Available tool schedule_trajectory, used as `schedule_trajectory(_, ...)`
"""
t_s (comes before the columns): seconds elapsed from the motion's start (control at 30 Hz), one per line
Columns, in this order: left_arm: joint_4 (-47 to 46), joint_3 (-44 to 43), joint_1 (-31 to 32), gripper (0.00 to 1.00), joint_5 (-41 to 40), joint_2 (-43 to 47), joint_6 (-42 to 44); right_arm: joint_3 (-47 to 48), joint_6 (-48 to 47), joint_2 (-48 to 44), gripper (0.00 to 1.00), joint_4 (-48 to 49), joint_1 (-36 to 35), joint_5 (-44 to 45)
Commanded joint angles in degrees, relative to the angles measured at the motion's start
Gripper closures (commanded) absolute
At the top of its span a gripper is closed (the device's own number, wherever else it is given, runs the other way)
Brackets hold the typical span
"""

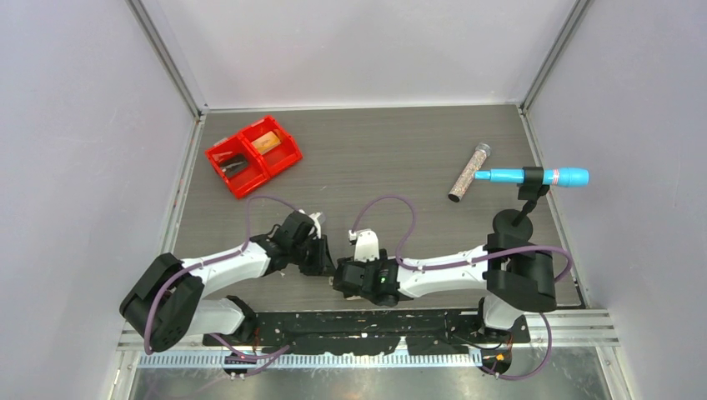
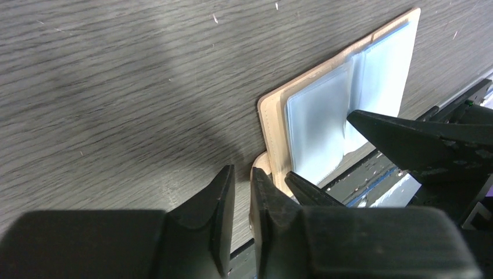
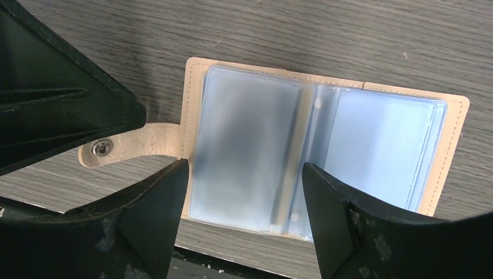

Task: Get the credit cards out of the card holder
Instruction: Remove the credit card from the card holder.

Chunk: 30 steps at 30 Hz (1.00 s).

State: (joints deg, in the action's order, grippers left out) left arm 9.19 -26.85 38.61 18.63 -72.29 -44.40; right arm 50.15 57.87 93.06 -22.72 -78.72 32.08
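Observation:
The snap tab of the card holder lies mostly outside the narrow gap of my left gripper, so I will open it wider and close around the tab's loose end [image 3: 100, 149].
The card holder [image 3: 378, 145] lies spread open on the table near its front edge, tan with blue-grey clear sleeves. A dark grey reflection [image 3: 250, 145] shows blurred on the left sleeve. Its snap tab [image 3: 134, 148] sticks out to the left. My right gripper [image 3: 244, 192] is open, its fingers straddling the left sleeve at the holder's near edge. My left gripper [image 2: 241, 186] is almost shut with the edge of the tab [image 2: 260, 164] showing in its narrow gap, right beside the holder's [image 2: 273, 116] edge. In the top view both grippers, left [image 1: 323, 258] and right [image 1: 342, 275], meet and hide the holder.
A red two-compartment bin [image 1: 253, 155] with small items stands at the back left. A glitter tube [image 1: 469, 172] lies at the back right, and a blue pen-like tool [image 1: 534, 176] is held up in a black stand at the right. The black base rail [image 1: 375, 321] runs just in front of the holder's near edge.

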Motion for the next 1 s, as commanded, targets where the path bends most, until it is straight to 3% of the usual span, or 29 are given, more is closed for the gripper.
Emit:
schedule_trajectory(0.0,-2.5,0.4,0.1,0.86,1.7,1.5,0.5,2.3,1.8,0.8,0.2,-1.1,-0.5,2.6)
schedule_trajectory(0.2,-2.9,0.5,0.2,1.0,2.3,1.3,0.3,3.2,2.6,1.7,0.21,-3.2,-0.8,3.6)
schedule_trajectory(0.5,-3.1,0.5,0.2,1.0,2.6,1.1,0.3,4.5,4.3,0.7,0.3,-8.2,-1.6,6.8)
schedule_trajectory(0.97,-2.7,0.5,0.2,1.0,2.9,1.9,0.2,3.8,5.3,-2.2,0.3,-9.8,-2.3,8.4)
